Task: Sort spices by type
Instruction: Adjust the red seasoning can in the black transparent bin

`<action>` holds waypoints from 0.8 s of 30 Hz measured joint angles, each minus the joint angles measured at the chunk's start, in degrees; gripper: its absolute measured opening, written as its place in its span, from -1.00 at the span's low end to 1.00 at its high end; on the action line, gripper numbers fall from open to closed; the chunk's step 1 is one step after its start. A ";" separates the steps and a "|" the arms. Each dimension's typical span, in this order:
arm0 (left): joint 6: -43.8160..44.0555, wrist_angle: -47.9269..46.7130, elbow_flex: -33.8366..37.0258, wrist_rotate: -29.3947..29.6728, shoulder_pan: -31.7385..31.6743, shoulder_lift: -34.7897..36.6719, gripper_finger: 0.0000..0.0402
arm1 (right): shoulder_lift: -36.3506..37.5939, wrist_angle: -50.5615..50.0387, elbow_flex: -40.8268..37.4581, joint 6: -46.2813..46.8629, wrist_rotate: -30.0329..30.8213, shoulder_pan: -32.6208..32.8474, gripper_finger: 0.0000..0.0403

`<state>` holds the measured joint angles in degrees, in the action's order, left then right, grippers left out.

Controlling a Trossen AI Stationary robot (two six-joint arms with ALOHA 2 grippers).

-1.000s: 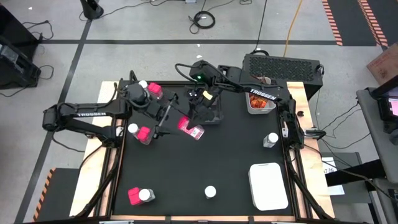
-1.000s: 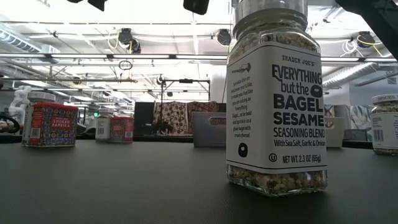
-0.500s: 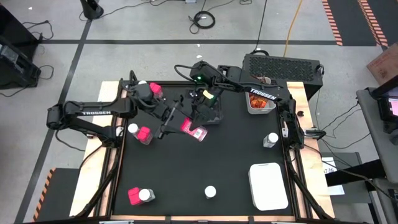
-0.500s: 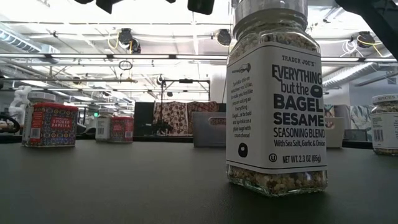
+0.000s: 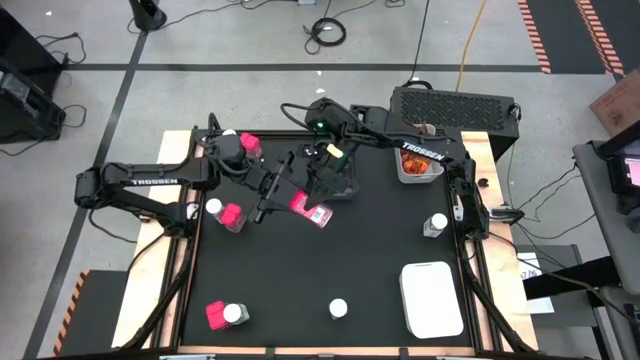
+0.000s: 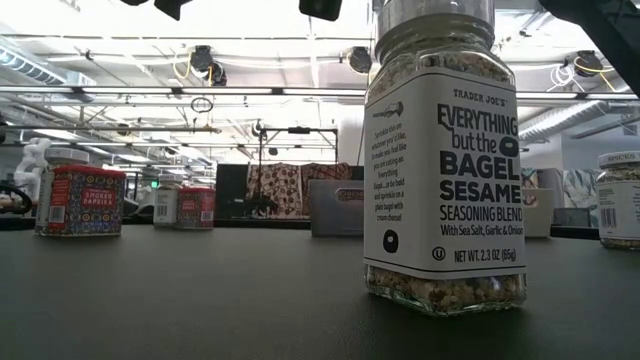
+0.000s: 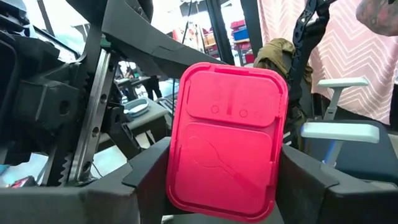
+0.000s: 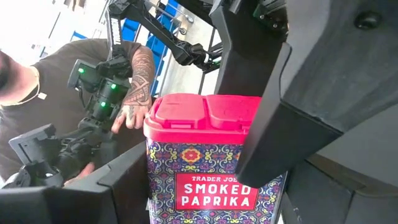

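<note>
My left gripper is going to move. It will set the smoked paprika tin, now held up over the table's middle, down inside the dark tray (image 5: 342, 171) under the arms.
A smoked paprika tin (image 5: 308, 207) with a bright pink lid is held up over the middle of the black table. My right gripper (image 5: 322, 190) reaches in from the far right and is shut on the tin's patterned body (image 8: 205, 180). My left gripper (image 5: 283, 192) comes from the left, level, with its fingers on either side of the pink lid (image 7: 224, 137). The low view shows gripper fingertips at its top edge. More pink tins (image 5: 232, 216) (image 5: 250, 146) (image 5: 214, 315) and white-lidded jars (image 5: 213, 207) (image 5: 338, 308) (image 5: 436, 223) stand on the table. My left gripper has the tin's lid end between its two fingers, across the lid's shorter width (image 7: 175, 180). The fingers come level from the table's left. The tin is clear of the table. My right gripper pinches the tin's body by its two narrow sides (image 8: 154, 186), below the pink lid. The fingers slant down from the table's far right. The tin is lifted clear of the table.
A white bin (image 5: 432, 298) lies at the near right, and a bin with orange-red contents (image 5: 415, 165) stands at the far right. A dark tray (image 5: 345, 183) sits under the arms. A tall bagel seasoning jar (image 6: 445, 160) stands close to the low camera.
My left gripper has moved a little toward the table's right, up to the pink lid end of the tin, and then kept still. The tin has stayed in place in my right gripper.
</note>
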<state>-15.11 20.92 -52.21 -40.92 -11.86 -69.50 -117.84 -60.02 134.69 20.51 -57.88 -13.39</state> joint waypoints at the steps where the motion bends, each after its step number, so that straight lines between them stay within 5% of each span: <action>1: 0.05 0.09 0.00 0.00 0.00 0.01 0.15 | 0.00 0.05 0.00 0.39 0.04 -0.06 0.48; 17: -1.72 -5.32 0.04 1.18 -1.03 6.00 0.11 | 5.04 -1.79 0.02 -3.15 5.92 -4.36 0.71; 24: -1.69 -15.28 0.00 9.79 -2.24 10.16 0.11 | 8.96 -11.74 0.02 -8.21 12.36 -6.95 0.71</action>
<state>-16.80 5.64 -52.20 -31.13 -14.10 -59.34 -108.88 -71.77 134.72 12.30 -45.53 -20.34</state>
